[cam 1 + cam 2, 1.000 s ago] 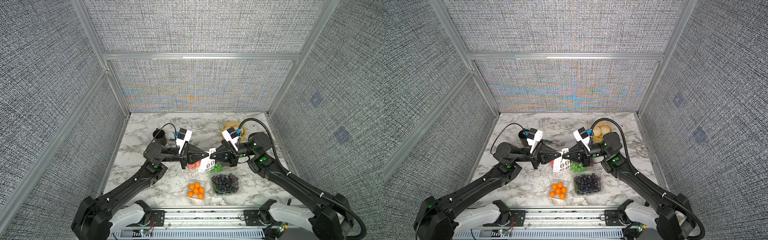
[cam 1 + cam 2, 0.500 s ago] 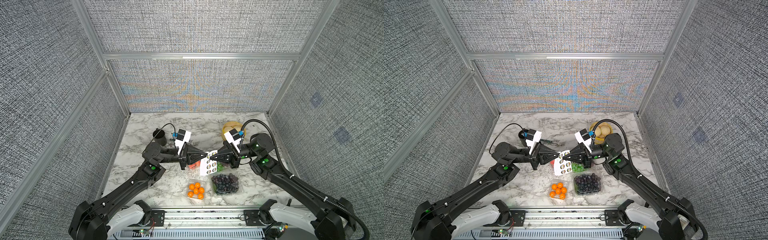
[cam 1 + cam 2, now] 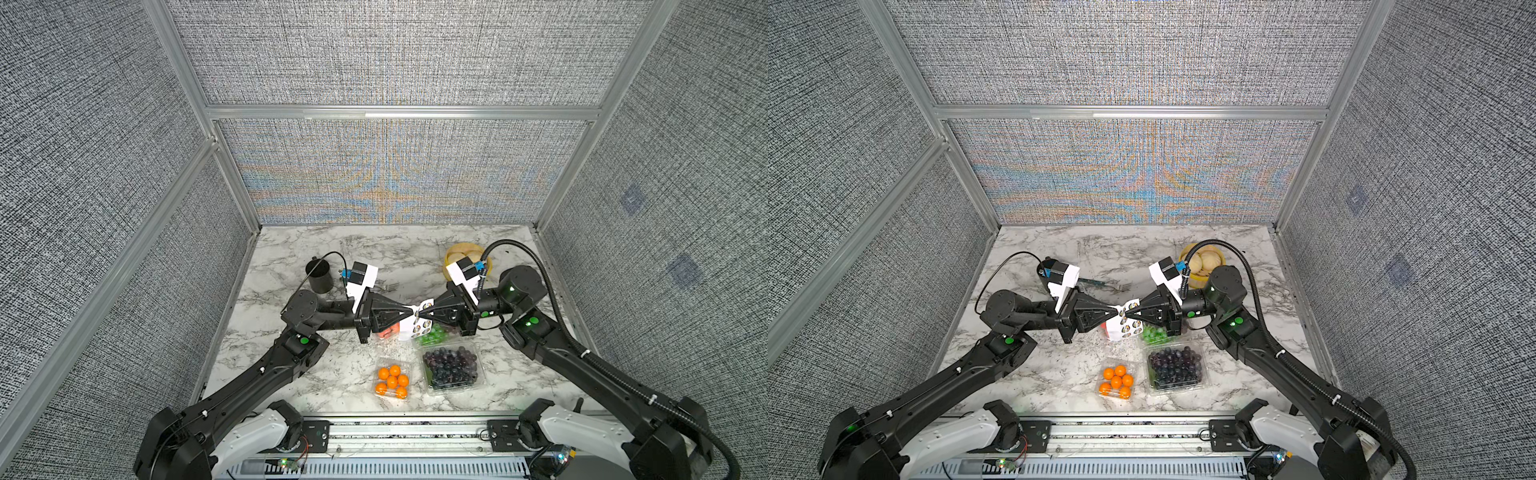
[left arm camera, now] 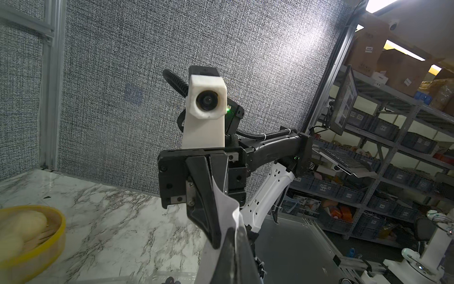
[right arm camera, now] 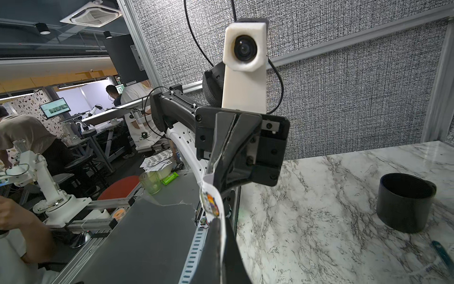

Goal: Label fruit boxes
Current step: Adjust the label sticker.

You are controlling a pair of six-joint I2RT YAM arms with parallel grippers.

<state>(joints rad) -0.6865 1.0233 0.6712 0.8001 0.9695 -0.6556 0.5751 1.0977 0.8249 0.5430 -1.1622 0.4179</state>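
Observation:
I should open my left gripper, as the sticker sheet slants and bends between my fingers, let the sheet hang straight, and then pinch it beside the upper stickers (image 3: pixel 425 304).
Both grippers hold one white sticker sheet (image 3: pixel 415 323) (image 3: pixel 1122 322) between them above the table's middle. My left gripper (image 3: pixel 409 311) (image 3: pixel 1115 310) is shut on its left edge, my right gripper (image 3: pixel 424 310) (image 3: pixel 1128 310) on its right edge, tips nearly meeting. The wrist views show the sheet (image 4: pixel 222 209) (image 5: pixel 211 202) pinched in each pair of jaws. Below them are clear fruit boxes: a box of orange balls (image 3: pixel 391 380), a dark grape box (image 3: pixel 452 368), a green grape box (image 3: pixel 434 334) and a strawberry box (image 3: pixel 388 330) mostly hidden under the left gripper.
A black cup (image 3: pixel 319 274) (image 5: pixel 405 204) stands at the back left. The yellow steamer with pale buns (image 3: pixel 467 253) (image 4: pixel 29 233) is at the back right, behind the right wrist. A blue-handled fork (image 3: pixel 1100 283) lies behind the grippers. Grey walls enclose three sides.
Both grippers stay shut on the sheet. The left arm has eased slightly to the left, and the sheet's lower edge has swung up.

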